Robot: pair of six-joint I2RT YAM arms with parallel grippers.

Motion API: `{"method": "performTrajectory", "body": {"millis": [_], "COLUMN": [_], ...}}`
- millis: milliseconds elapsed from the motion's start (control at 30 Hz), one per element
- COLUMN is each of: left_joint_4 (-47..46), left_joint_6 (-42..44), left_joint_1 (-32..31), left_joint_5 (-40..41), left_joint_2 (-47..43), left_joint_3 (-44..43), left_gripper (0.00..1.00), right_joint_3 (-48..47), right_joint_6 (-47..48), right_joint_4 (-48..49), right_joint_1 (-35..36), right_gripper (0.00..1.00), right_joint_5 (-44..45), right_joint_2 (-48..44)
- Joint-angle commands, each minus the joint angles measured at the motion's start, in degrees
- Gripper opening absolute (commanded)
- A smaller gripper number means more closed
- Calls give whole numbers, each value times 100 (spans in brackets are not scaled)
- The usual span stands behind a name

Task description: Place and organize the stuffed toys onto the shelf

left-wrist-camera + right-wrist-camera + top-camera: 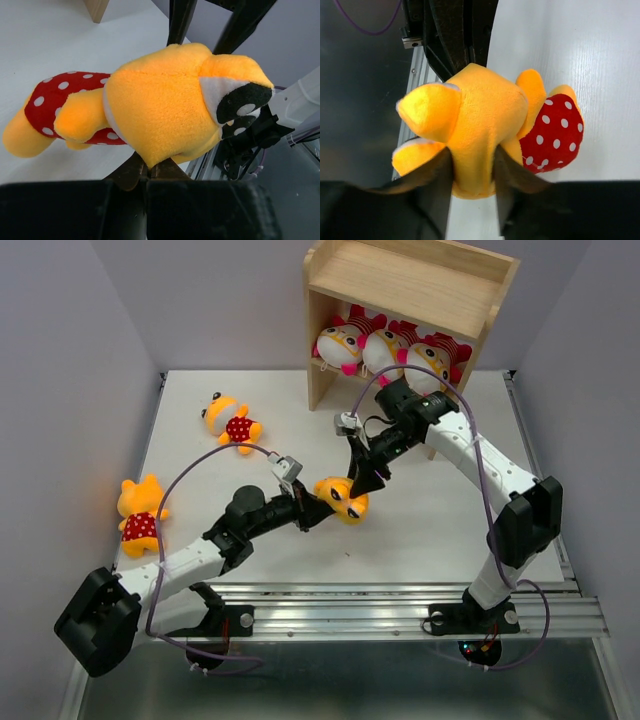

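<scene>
The robot's right gripper spans only the edge of the toy's head, so it needs to open and pinch the head [229, 69] by the eyes before the left gripper opens.
An orange-yellow stuffed toy [343, 499] in a red white-dotted body hangs just above the table centre, held by my left gripper while the right one closes on it. My left gripper [322, 504] is shut, pinching a fold of its head [160, 105] between the jaws [148, 167]. My right gripper [361, 483] is shut around the head [480, 115] from the other side [473, 167]. Two more orange toys lie on the table at the left [232, 420] and the far left [140, 508]. Three white-faced striped toys [340, 340] [385, 348] [437, 358] sit on the lower tier of the wooden shelf [420, 280]; its top tier is bare.
The shelf stands at the table's back, right of centre; one of its feet [96, 7] shows in the left wrist view. A metal rail [400, 605] runs along the near edge. Grey walls close in the left, right and back.
</scene>
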State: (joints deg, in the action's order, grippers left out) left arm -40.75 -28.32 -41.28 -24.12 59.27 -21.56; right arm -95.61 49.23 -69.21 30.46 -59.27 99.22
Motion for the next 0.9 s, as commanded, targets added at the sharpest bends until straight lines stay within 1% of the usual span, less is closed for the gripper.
{"method": "performTrajectory", "body": {"millis": [0,33,67,100,133,200,333,367,400,533,567,600,633,800,867], "left_joint_4": [-401,-103,170,591,891,1147,1754,1972,2070,2571,2633,2730,2748,2845,2836], "left_joint_6": [508,703,887,1185,1310,1573,2311,2609,2734,3340,3437,3621,3692,3930,3974], "left_joint_1": [6,6,6,6,6,6,6,6,6,6,6,6,6,6,6], "left_joint_5": [188,232,293,294,268,198,197,180,171,101,57,13,-31,-119,-137], "left_joint_2": [-336,-363,-389,-424,-442,-495,-609,-644,-644,-513,-469,-390,-355,-223,-222], "left_joint_3": [-278,-339,-401,-488,-524,-621,-770,-849,-902,-1218,-1280,-1376,-1421,-1640,-1658], "left_gripper": [0,0,0,0,0,0,0,0,0,0,0,0,0,0,0], "right_joint_3": [8,-71,-106,-124,-159,-151,-203,-238,-265,-309,-257,-108,-46,139,201], "right_joint_6": [576,727,832,1147,1359,1876,2414,2494,2538,2478,2286,2075,1916,1897,1757], "right_joint_4": [-30,-75,-66,-110,-171,-285,-479,-532,-532,-322,-138,316,451,812,1040], "right_joint_1": [180,180,180,180,180,180,180,180,232,381,486,540,653,962,1023], "right_gripper": [56,65,88,100,100,100,100,100,100,100,100,100,100,100,96], "right_joint_5": [406,477,669,749,811,820,680,627,592,609,661,697,801,1285,1373], "right_joint_2": [-271,-298,-341,-446,-500,-614,-781,-773,-755,-755,-772,-851,-886,-878,-904]}}
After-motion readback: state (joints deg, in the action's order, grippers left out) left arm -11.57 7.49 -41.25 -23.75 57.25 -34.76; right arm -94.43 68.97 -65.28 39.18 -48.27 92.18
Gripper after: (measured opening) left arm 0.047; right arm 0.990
